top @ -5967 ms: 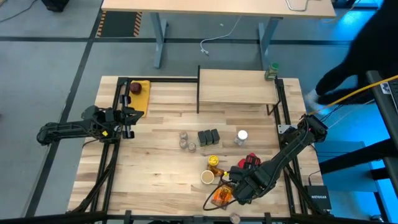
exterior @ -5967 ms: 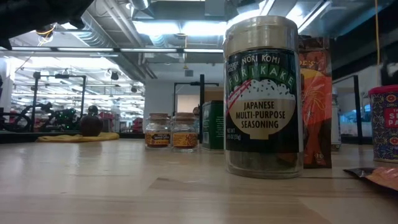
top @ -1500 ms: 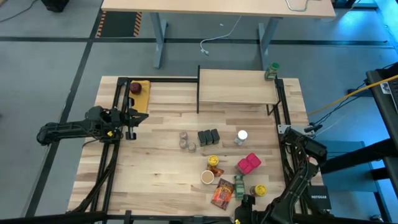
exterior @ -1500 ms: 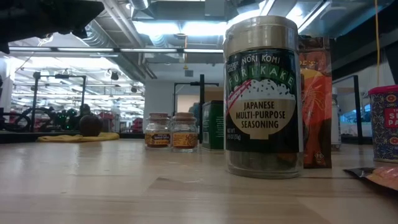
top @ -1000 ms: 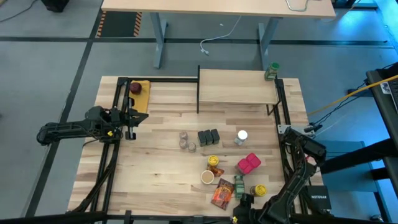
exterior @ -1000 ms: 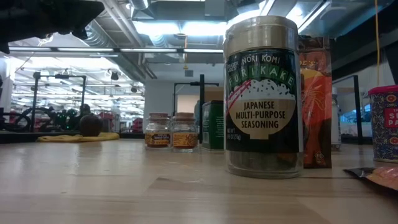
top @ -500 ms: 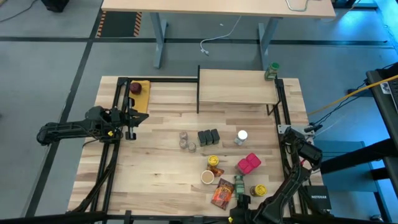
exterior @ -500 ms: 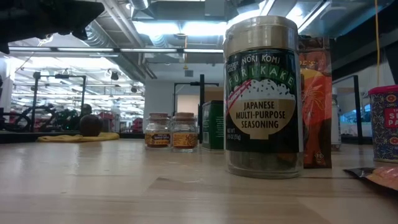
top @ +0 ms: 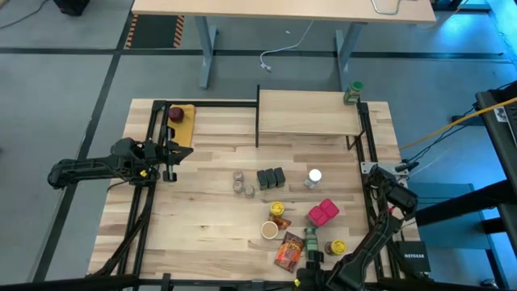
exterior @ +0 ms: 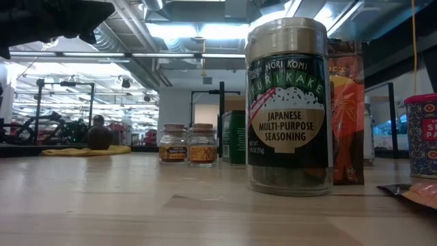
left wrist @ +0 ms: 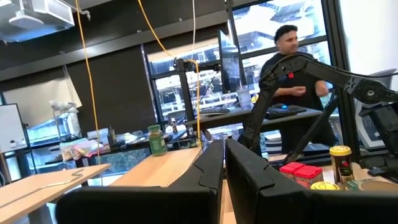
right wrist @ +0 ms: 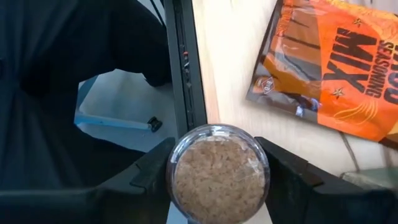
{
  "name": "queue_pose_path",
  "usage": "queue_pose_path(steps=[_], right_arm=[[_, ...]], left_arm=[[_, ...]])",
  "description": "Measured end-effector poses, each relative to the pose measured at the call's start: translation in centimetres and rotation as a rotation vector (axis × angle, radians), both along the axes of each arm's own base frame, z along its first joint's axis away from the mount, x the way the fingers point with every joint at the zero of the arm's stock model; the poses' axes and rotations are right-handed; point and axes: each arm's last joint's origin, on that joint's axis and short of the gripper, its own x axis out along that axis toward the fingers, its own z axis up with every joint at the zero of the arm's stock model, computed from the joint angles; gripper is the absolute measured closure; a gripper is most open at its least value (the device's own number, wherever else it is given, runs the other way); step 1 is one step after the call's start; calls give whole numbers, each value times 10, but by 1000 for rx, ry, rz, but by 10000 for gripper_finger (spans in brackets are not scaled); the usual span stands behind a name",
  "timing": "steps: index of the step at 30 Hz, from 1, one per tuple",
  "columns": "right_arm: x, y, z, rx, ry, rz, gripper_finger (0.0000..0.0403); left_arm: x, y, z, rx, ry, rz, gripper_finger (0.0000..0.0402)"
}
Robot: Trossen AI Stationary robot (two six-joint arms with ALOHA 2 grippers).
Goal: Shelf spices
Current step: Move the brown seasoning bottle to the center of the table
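The robot's right gripper will set the cork-topped glass jar down on the tabletop [top: 237, 200] close by the near side of the small jars.
The shelf [top: 308, 111] is a pale wood board on a black frame at the table's far edge. One green-lidded jar [top: 353, 92] stands on its far right corner. The other spices stand or lie on the tabletop: three small jars [top: 240, 183], dark tins [top: 271, 178], a white-lidded jar [top: 314, 176], red boxes [top: 323, 212], an orange packet [top: 288, 251] and jars beside it. My right gripper [right wrist: 217, 177] is at the table's near edge, shut on a small jar with a cork stopper. My left gripper [top: 170, 158] hovers shut over the table's left side. My right gripper pinches a small jar [right wrist: 217, 180] between its two fingers [right wrist: 152, 169], one on each side of the round wall. The fingers point down from above. The jar's clear round end [right wrist: 219, 155] faces the wrist camera. What it rests on is hidden.
The black table frame [right wrist: 186, 68] and the floor show beside the held jar. A dark red round thing on a yellow pad [top: 179, 114] lies at the far left corner. A tall furikake jar [exterior: 288, 106] stands close to the low camera. A person shows beyond the table in the left wrist view.
My right arm has moved a little to the left along the table's near edge. The spices on the table and the left arm have kept still.
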Motion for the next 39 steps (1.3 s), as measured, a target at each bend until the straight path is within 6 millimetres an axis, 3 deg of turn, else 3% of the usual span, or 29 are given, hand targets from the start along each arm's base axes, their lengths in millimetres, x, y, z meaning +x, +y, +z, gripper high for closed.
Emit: queue_pose_path(steps=[8, 20, 27, 34, 39], right_arm=[[11, -4, 6, -6, -9, -2, 204], [46, -12, 64, -159, -141, 56, 205], [84, -40, 82, -276, -191, 143, 206], [121, -67, 116, -337, -286, 197, 204], [148, -106, 121, -442, -288, 176, 207]], left_arm=[[0, 0, 0, 3, -1, 1, 391], [0, 0, 0, -18, -3, -6, 391], [0, 0, 0, -24, -4, -8, 391], [0, 0, 0, -35, -4, -11, 391], [0, 0, 0, -72, -8, -23, 391]])
